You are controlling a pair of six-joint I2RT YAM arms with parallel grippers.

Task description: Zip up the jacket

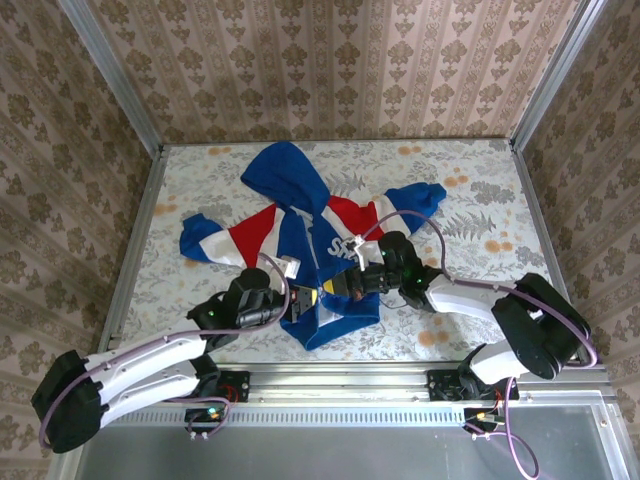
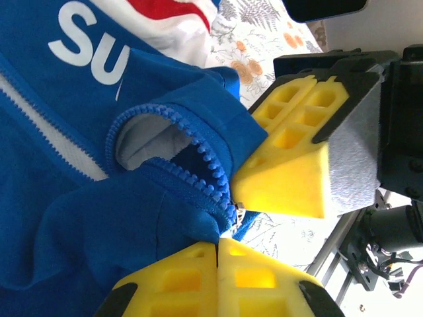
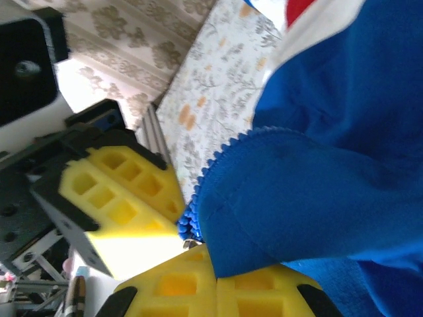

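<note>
My right gripper should open and take the slider's pull (image 2: 240, 212), as it is pinching the front edge next to the metal slider, while my left gripper holds the hem.
The blue hooded jacket (image 1: 300, 230) lies flat on the table, hood away from me, with red and white sleeves spread out. Both grippers meet at its bottom hem. My left gripper (image 1: 302, 300) is shut on the hem fabric (image 2: 79, 198) beside the open blue zipper teeth (image 2: 192, 168). A small metal slider (image 2: 236, 212) sits just past its tips (image 2: 218, 243). My right gripper (image 1: 342, 284) is shut on the other front edge (image 3: 330, 165), pinched at its tips (image 3: 215, 263). The two pairs of yellow fingers (image 2: 291, 165) nearly touch. The front is open above the hem.
The floral table (image 1: 480, 200) is bounded by patterned walls and metal posts. An aluminium rail (image 1: 340, 380) runs along the near edge. A purple cable (image 1: 420, 225) loops over the jacket's right sleeve.
</note>
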